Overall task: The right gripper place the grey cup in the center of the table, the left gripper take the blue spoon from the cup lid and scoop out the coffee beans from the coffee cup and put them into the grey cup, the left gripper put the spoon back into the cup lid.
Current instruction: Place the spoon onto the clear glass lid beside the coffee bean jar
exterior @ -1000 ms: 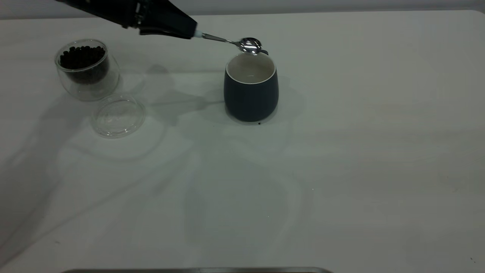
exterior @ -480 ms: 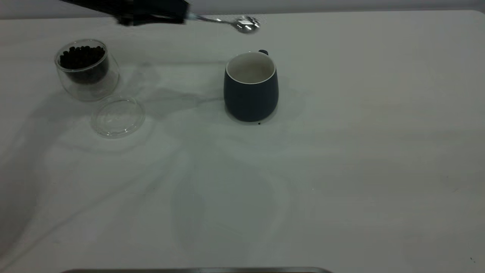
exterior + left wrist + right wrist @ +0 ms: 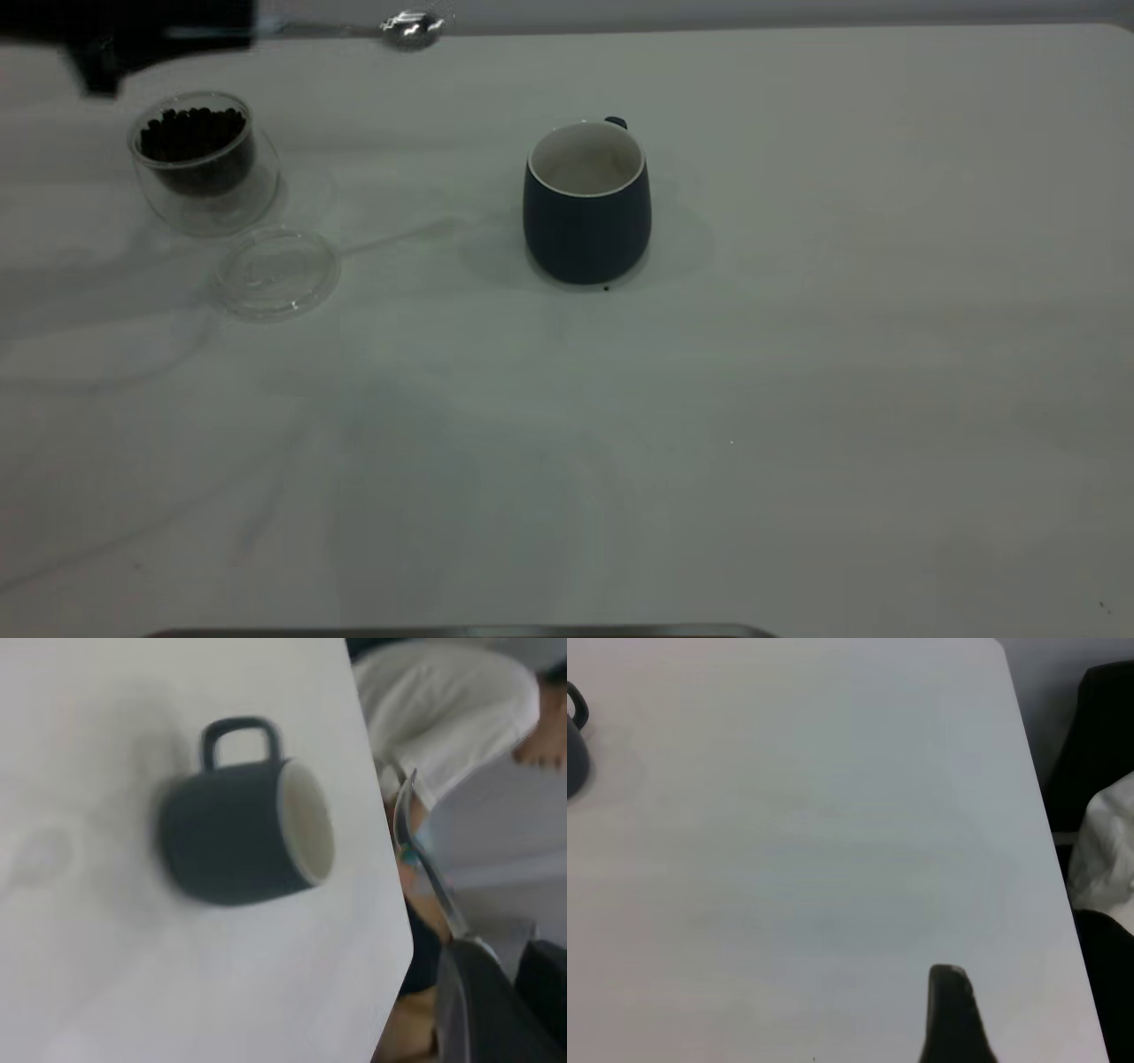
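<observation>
Next, my left hand sets the blue spoon down over the cup lid's rim (image 3: 222, 262) farthest from the grey cup.
The grey cup (image 3: 586, 206) stands upright mid-table, its white inside showing; it also shows in the left wrist view (image 3: 239, 835). My left gripper (image 3: 235, 32) is high at the back left, above and just behind the coffee cup (image 3: 204, 164), and is shut on the spoon's pale handle. The spoon's shiny bowl points toward the grey cup and shows no beans; its neck shows in the left wrist view (image 3: 427, 870). The coffee beans (image 3: 192, 133) fill the coffee cup. The cup lid (image 3: 275, 271) lies flat in front of it, with nothing in it. My right gripper (image 3: 950, 1014) hovers over bare table, right of the grey cup.
A single dark speck (image 3: 606, 288) lies at the grey cup's foot. The white table (image 3: 797, 399) stretches bare to the right and front. Beyond the table's edge, a person in white clothing (image 3: 452, 700) shows in the left wrist view.
My left gripper has lifted the spoon from just over the grey cup's rim and swung it up and to the left, toward the coffee cup. The cups and lid have not moved.
</observation>
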Robot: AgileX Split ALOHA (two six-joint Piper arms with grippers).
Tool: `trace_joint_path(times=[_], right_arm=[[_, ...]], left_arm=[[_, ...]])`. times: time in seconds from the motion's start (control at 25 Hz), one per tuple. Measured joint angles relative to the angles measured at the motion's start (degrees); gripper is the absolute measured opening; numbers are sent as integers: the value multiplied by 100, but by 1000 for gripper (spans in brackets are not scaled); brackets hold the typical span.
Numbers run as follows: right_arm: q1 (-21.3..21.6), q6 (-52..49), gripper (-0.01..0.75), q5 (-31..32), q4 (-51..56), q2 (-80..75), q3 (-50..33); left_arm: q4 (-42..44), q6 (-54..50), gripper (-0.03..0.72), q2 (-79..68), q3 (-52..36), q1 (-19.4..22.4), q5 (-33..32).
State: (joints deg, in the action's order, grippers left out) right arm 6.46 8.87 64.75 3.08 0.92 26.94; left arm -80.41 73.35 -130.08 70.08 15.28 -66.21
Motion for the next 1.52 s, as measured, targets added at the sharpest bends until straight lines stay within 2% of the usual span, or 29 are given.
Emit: trace_joint_path(times=[0.12,0.28,0.48,0.64,1.2,1.52], right_arm=[[0,0,459,0,0,0,0],[0,0,459,0,0,0,0],[0,0,459,0,0,0,0],[0,0,459,0,0,0,0],[0,0,459,0,0,0,0],[0,0,459,0,0,0,0]], left_arm=[[-12,197,122,-11,-537,623,60],[264,263,122,-11,-819,1365,85],[1184,-65,122,-20,-843,1774,573],[1160,-91,122,-274,-843,1808,817],[-270,1281,122,-1696,-843,1808,814],[-552,1339,122,-1759,-843,1561,814]])
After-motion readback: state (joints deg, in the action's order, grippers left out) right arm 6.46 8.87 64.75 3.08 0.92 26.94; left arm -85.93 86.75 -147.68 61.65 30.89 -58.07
